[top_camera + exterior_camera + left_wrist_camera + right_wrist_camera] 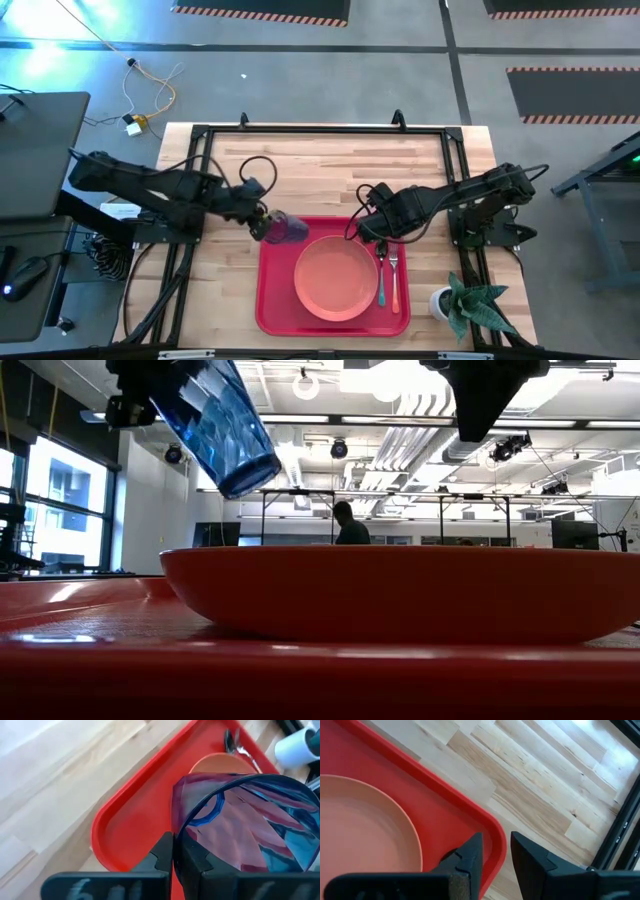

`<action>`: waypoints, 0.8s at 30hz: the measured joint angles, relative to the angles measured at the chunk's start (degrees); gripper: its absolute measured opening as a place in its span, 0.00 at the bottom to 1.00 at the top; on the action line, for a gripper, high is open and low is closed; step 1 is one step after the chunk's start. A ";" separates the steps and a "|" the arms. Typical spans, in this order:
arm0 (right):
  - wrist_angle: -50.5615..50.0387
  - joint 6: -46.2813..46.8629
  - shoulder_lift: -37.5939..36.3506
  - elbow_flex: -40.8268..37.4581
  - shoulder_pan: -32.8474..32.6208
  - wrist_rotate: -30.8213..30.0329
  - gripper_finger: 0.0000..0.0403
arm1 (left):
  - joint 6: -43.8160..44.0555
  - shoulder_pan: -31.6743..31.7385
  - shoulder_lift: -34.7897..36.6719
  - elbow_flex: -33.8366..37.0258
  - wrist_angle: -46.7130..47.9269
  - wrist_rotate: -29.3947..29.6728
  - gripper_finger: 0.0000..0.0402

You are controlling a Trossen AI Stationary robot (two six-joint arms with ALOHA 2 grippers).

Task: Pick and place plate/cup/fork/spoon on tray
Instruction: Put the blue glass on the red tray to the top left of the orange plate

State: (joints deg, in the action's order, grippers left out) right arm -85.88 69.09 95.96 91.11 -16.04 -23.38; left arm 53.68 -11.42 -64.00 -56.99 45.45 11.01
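Observation:
I need to use my left gripper to set the translucent blue cup down in the red tray's empty far corner (279,239) (142,822) next to the salmon-orange plate.
The red tray (275,300) lies at the table's near middle. On it are the salmon-orange plate (335,278), the blue-handled spoon (381,285) and the orange-handled fork (394,285), side by side to the right of the plate. My left gripper (268,225) is shut on the translucent blue cup (290,229) above the tray's far left corner. In the low view the cup (215,420) hangs tilted, clear of the tray. My right gripper (495,850) is slightly open and empty above the tray's far right corner (490,827). My left gripper pinches the cup's wall at its rim (175,825), with one finger (162,852) outside the cup and the other inside. The fingers come slanting from the table's left. The cup is lifted clear of the tray and tilted, its base (248,485) lower than the gripper.
A white pot with a green plant (462,300) stands at the table's near right corner. Black frame rails (320,128) run around the tabletop. Bare wood lies beyond the tray's far edge. A person (350,525) shows far off in the room.

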 joint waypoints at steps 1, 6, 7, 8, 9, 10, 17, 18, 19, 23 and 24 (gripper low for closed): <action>0.01 -0.01 0.00 0.00 0.05 0.00 0.23 | -0.37 0.80 -0.37 0.00 -0.01 -1.37 0.01; 0.04 -0.10 0.00 0.00 0.31 0.04 0.23 | -3.12 3.75 -3.48 -2.82 2.72 -5.98 0.01; 0.07 -0.11 0.00 0.00 0.31 0.04 0.23 | -4.09 4.12 -4.41 -4.34 3.87 -6.11 0.01; 0.19 -0.10 0.02 0.00 0.31 0.04 0.23 | -5.10 4.45 -5.41 -5.99 5.60 -6.10 0.01; 0.27 -0.11 0.02 0.00 0.31 0.02 0.23 | -6.05 4.74 -6.42 -7.61 7.53 -6.28 0.01; 0.24 -0.11 0.02 0.00 0.31 0.01 0.23 | -6.89 5.05 -7.54 -9.07 9.54 -6.82 0.01; 1.20 -0.10 0.02 0.00 0.31 0.00 0.23 | -9.96 5.88 -14.33 -12.11 14.15 -10.08 0.01; 1.28 -0.10 0.02 0.00 0.31 0.00 0.23 | -10.49 5.75 -15.39 -12.11 14.52 -10.45 0.01; 1.35 -0.10 0.02 0.00 0.31 0.00 0.23 | -10.81 5.53 -16.37 -12.11 15.08 -10.56 0.01; 1.33 -0.10 0.02 0.00 0.31 -0.02 0.23 | -11.12 5.27 -19.63 -12.11 18.17 -10.54 0.01; 1.32 -0.10 0.02 0.00 0.31 -0.02 0.23 | -11.39 5.27 -20.31 -12.11 18.33 -10.54 0.01</action>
State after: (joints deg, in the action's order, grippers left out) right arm -84.56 68.99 95.98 91.11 -15.73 -23.40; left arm 42.29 -6.15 -84.31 -69.10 63.78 0.47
